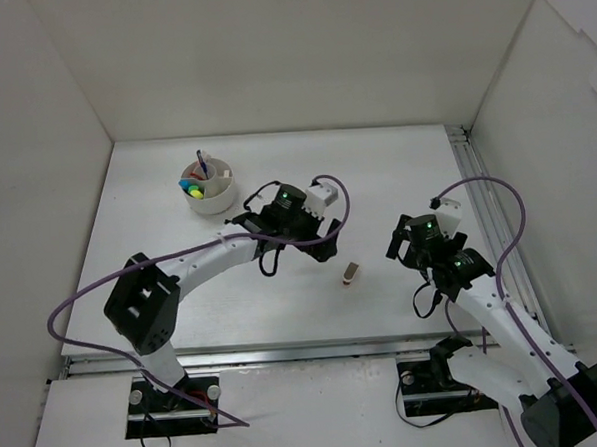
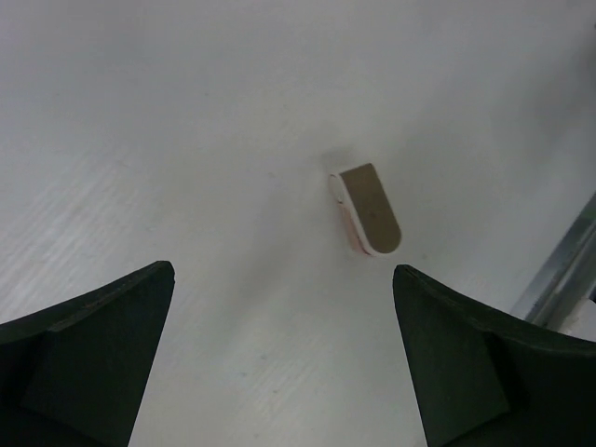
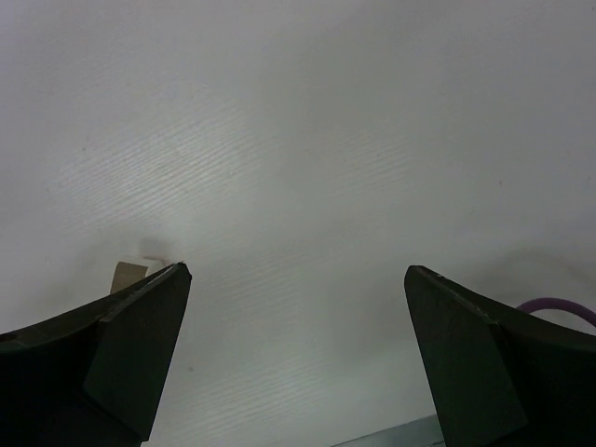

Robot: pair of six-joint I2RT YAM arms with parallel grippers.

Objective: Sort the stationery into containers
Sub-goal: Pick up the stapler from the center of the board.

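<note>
The robot's left gripper should close on the long sides of the beige stapler (image 1: 349, 275) (image 2: 375, 222), close to the stapler's rounded end.
One beige stapler (image 1: 351, 273) with a white and pink edge lies on the table between the two arms. In the left wrist view the stapler (image 2: 369, 209) lies just ahead of my open, empty left gripper (image 2: 282, 272), nearer its right fingertip. In the top view the left gripper (image 1: 323, 246) hovers up and left of the stapler. My right gripper (image 1: 394, 246) is open and empty to the stapler's right; only a corner of the stapler (image 3: 129, 274) peeks from behind its left finger. The round white pot (image 1: 223, 196) stands at the back left and holds pens and coloured caps.
White walls close in the table on the left, back and right. A metal rail (image 1: 483, 214) runs along the table's right edge, and another along the front edge (image 1: 285, 351). Purple cables loop over both arms.
</note>
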